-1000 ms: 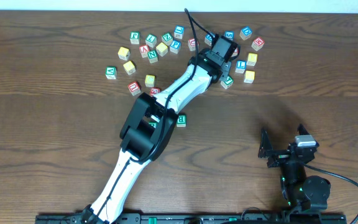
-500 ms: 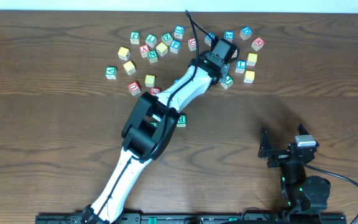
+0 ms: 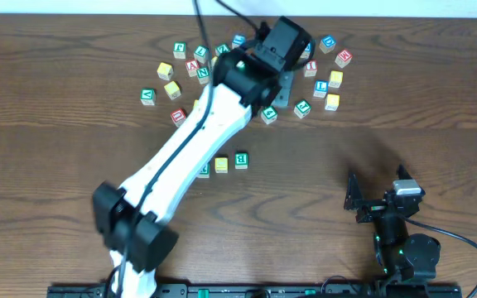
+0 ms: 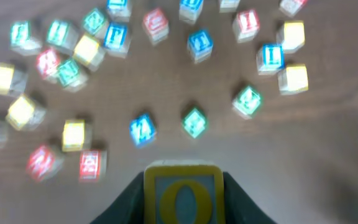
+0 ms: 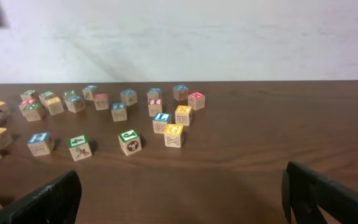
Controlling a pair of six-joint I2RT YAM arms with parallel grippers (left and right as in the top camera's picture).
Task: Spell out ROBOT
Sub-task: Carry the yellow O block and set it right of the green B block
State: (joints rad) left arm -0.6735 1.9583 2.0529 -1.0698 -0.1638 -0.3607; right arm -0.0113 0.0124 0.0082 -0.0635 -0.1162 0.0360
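Observation:
I will release the O block, now held above the scattered letter blocks, with my left gripper beside the short row's green end block (image 3: 261,161) nearest my right gripper.
My left gripper (image 4: 183,186) is shut on a wooden block with a yellow O (image 4: 183,198) and holds it above the table, over the near edge of the scattered letter blocks (image 4: 194,121). In the overhead view the left gripper (image 3: 281,85) hangs over the block pile (image 3: 317,83) at the back; the O block is hidden under it. Three blocks lie in a short row mid-table: green (image 3: 203,170), yellow (image 3: 221,165) and a green one marked R (image 3: 241,160). My right gripper (image 3: 378,197) is open and empty, low at the front right, also shown in the right wrist view (image 5: 182,202).
Several coloured letter blocks are spread across the back of the table, from the left (image 3: 147,96) to the right (image 3: 343,57). In the right wrist view they lie well ahead (image 5: 129,141). A white wall runs behind the table's far edge.
My left arm has lifted up from the block pile and swung over, with the wrist now high above the blocks. The right arm has not moved.

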